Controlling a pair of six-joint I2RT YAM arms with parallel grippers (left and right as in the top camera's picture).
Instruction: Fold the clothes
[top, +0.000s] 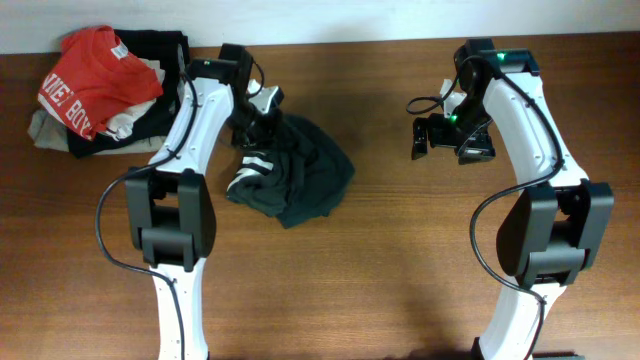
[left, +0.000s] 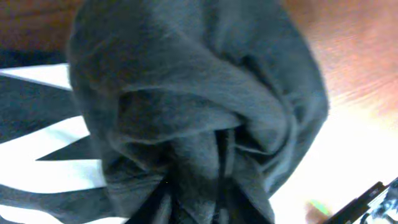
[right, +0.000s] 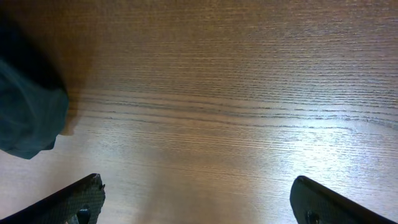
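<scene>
A bunched fold hides part of the T-shirt's white print, so the robot's left gripper will grab the fold nearer the table's middle (top: 300, 131) and pull it off the print.
The clothes (top: 305, 180), a dark navy-teal T-shirt with white print (top: 255, 166), lie crumpled left of the table's middle. My left gripper (top: 262, 125) is down at the shirt's back-left edge. In the left wrist view the cloth (left: 199, 93) fills the frame and gathers into a pinched bunch between the jaws of my left gripper (left: 199, 211), which is shut on it. My right gripper (top: 445, 140) hovers over bare wood to the right, jaws wide open and empty. In its wrist view the right gripper (right: 199, 202) frames plain table, with the shirt's edge (right: 25, 118) at far left.
A pile of other garments sits at the back left corner: a red shirt with white letters (top: 95, 80) on top of black cloth (top: 155, 50) and a beige piece (top: 45, 130). The brown wooden table (top: 400, 260) stretches between both arm bases.
</scene>
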